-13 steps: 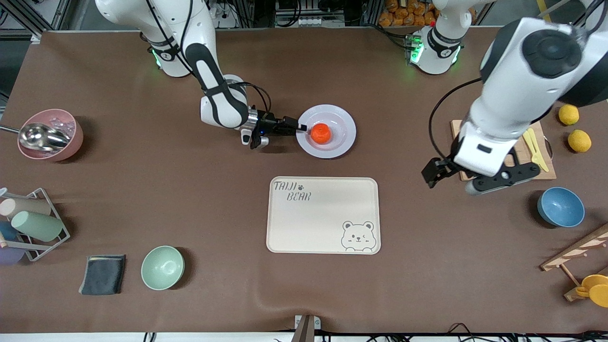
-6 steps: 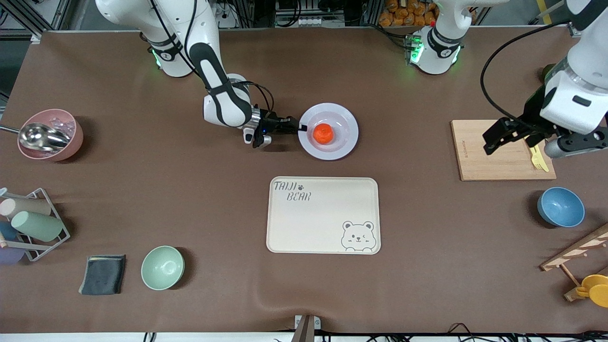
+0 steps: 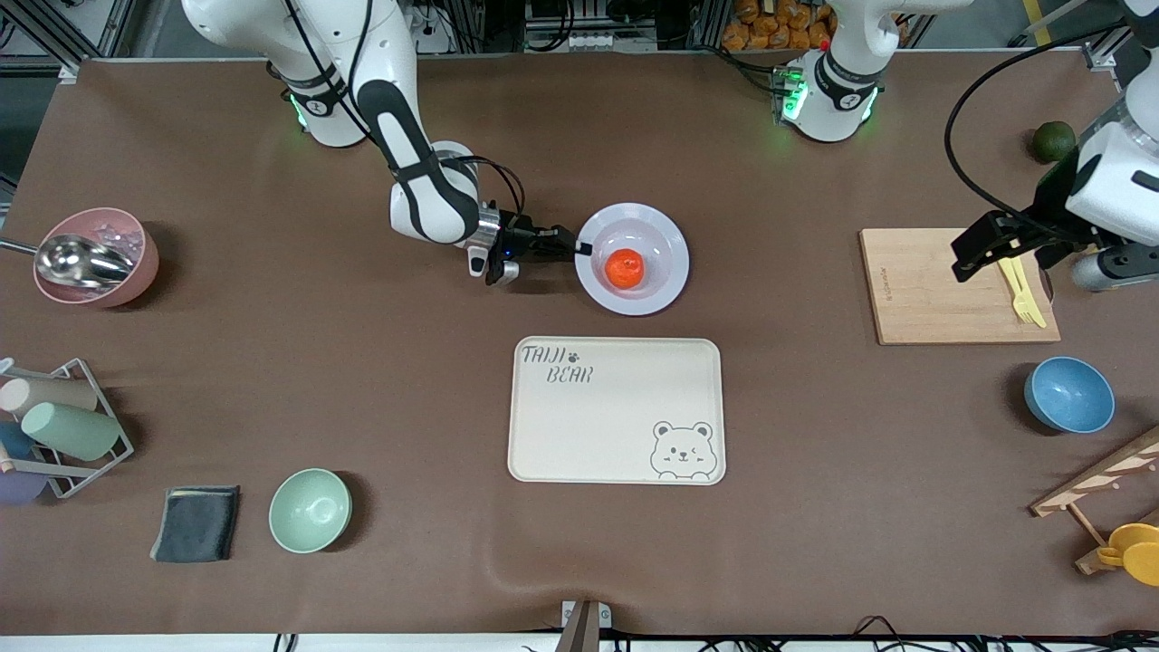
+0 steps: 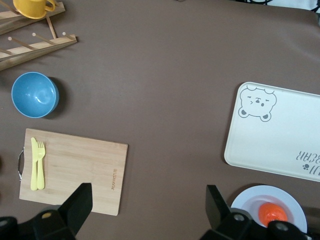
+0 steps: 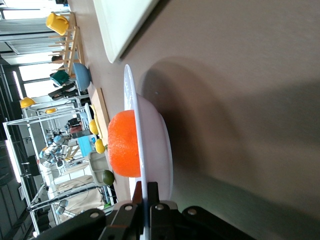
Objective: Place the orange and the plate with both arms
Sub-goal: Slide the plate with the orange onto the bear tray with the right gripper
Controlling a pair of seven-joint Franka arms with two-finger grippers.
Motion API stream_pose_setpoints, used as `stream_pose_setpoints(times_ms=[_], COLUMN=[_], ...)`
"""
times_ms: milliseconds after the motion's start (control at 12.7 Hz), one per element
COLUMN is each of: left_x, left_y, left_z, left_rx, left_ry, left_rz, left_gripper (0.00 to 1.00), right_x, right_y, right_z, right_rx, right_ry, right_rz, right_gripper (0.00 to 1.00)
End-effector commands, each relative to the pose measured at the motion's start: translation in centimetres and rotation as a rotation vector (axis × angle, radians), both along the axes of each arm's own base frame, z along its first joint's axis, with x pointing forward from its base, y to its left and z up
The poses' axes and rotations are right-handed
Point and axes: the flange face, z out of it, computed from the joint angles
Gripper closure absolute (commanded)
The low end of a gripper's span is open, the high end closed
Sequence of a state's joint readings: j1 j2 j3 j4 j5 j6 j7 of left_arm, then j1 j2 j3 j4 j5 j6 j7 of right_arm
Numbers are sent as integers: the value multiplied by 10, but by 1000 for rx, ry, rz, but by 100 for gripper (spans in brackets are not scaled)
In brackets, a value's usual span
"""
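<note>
Next, my right gripper sets the white plate on the middle of the cream tray (image 3: 610,404), beside the bear print.
The white plate (image 3: 665,249) is held up just above the brown table, farther from the front camera than the bear-print tray, with the orange (image 3: 625,268) in its hollow. My right gripper (image 3: 582,247) is shut on the plate's rim at the side toward the right arm's end. In the right wrist view its fingers (image 5: 165,192) pinch the thin rim of the plate (image 5: 160,150), the orange (image 5: 122,145) just past them. My left gripper (image 3: 1014,263) hangs open and empty over the wooden cutting board. In the left wrist view, that gripper (image 4: 147,205) looks down on bare table, with the plate (image 4: 245,200) and orange (image 4: 272,212) off to one side.
The bear-print tray (image 3: 616,409) lies nearer the camera than the plate. The cutting board (image 3: 942,290) carries a yellow fork (image 3: 1021,288); a blue bowl (image 3: 1068,394), a dark green fruit (image 3: 1053,141) and a wooden rack (image 3: 1100,480) are near it. A green bowl (image 3: 310,510), cloth (image 3: 196,522) and pink bowl (image 3: 100,258) sit toward the right arm's end.
The right gripper has closed on the plate's rim, and plate and orange have shifted slightly toward the left arm's end. The left arm swung away to over the cutting board.
</note>
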State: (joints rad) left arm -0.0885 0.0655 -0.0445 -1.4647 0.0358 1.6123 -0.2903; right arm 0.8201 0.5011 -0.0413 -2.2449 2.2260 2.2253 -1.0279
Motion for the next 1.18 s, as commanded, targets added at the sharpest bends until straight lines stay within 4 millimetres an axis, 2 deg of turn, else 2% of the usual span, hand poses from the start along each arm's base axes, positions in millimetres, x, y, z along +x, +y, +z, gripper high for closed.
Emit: stream_pose_setpoints(times_ms=[0, 314, 471, 550, 785, 942, 1099], left_x=[-10, -11, -11, -12, -15, -16, -19], left_y=[16, 21, 22, 23, 26, 31, 32], left_z=[10, 10, 6, 7, 9, 10, 16], left_rx=[-8, 0, -6, -5, 4, -5, 4], left_ry=[2, 25, 39, 40, 51, 50, 38], left_rz=[-36, -35, -34, -32, -31, -20, -17], left_gripper=[0, 0, 0, 0, 0, 0, 0], right_x=[1, 16, 37, 54, 92, 125, 150], right_y=[11, 21, 25, 20, 12, 1, -1], right_z=[27, 59, 70, 76, 71, 68, 54], right_rx=[39, 96, 120, 135, 138, 104, 54], right_ry=[14, 34, 40, 37, 25, 0, -10], right_rz=[-44, -75, -110, -139, -196, -259, -305], right_gripper=[100, 100, 100, 100, 100, 100, 100])
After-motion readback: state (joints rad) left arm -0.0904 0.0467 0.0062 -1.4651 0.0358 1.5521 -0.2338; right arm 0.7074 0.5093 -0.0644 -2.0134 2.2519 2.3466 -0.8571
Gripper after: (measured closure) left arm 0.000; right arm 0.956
